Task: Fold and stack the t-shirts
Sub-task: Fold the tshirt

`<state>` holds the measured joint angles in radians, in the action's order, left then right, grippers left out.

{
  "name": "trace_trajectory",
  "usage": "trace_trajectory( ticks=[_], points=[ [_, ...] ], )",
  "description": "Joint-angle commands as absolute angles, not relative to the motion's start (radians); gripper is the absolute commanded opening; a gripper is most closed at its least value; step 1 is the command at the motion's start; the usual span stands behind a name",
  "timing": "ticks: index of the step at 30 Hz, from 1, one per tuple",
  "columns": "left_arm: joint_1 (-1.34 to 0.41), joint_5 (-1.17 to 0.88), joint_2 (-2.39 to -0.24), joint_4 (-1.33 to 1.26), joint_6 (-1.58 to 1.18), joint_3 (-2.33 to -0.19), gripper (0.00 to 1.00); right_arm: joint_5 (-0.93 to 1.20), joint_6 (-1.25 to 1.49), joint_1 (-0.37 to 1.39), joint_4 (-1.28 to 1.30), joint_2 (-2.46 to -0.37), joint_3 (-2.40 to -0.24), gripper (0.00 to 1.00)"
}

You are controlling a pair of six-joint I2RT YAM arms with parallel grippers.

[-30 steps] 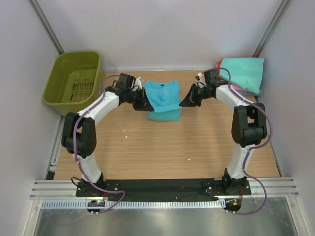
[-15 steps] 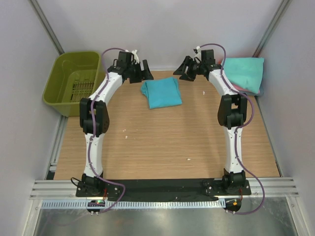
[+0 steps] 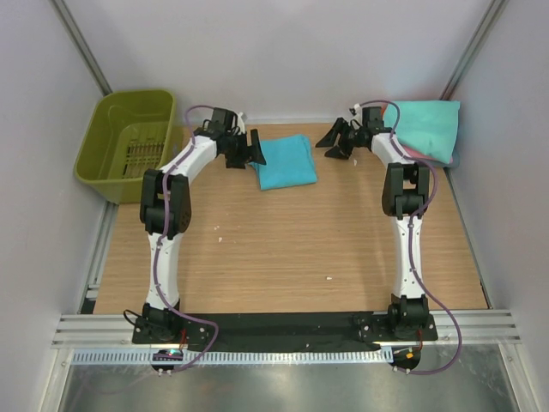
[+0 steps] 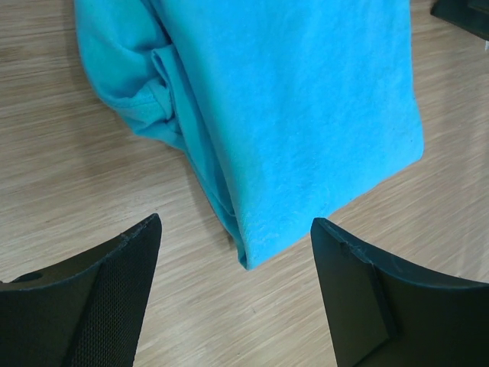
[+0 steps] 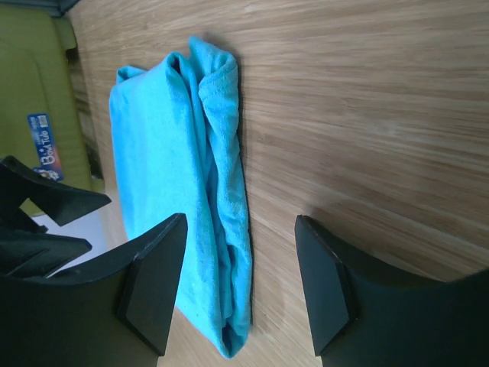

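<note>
Next, my right gripper grips the turquoise-blue t-shirt at the middle of the folded edge [image 3: 310, 158] [image 5: 226, 202], on the side toward the stack.
A bright turquoise-blue t-shirt [image 3: 285, 161] lies folded into a compact rectangle on the wooden table, toward the back. My left gripper [image 3: 249, 150] hovers open just off its left edge; the left wrist view has the shirt's corner [image 4: 290, 115] between the spread fingers [image 4: 235, 222], untouched. My right gripper [image 3: 333, 142] is open to the shirt's right. Through the right wrist view its jaws [image 5: 241, 219] frame the shirt's folded edge [image 5: 183, 191] without gripping it. A mint-teal folded t-shirt [image 3: 425, 127] tops a stack at the back right corner, with a pink edge [image 3: 418, 154] under it.
An olive-green slotted basket [image 3: 129, 137] stands at the back left, off the table's corner. White walls close in the back and both sides. Bare wood table [image 3: 283, 249] stretches from the shirt to the arm bases.
A second ago both grippers were shut on the turquoise shirt's edges. They let go and opened, moved toward the back wall, and now sit lower beside the shirt, which lies folded smaller.
</note>
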<state>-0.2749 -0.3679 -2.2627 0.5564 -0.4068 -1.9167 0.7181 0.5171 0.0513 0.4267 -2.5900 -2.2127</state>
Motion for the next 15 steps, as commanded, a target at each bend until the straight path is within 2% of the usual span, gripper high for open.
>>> trace_trajectory(
  ticks=[1,15],
  points=[
    [-0.278,-0.422,-2.229,0.545,-0.374,-1.917,0.79,0.755,0.503,0.064,0.402,-2.625,-2.258,0.66],
    [-0.29,-0.365,-2.309,0.548,-0.336,-1.927,0.75,0.804,0.561,0.113,0.361,-2.75,-2.276,0.65]
  ],
)
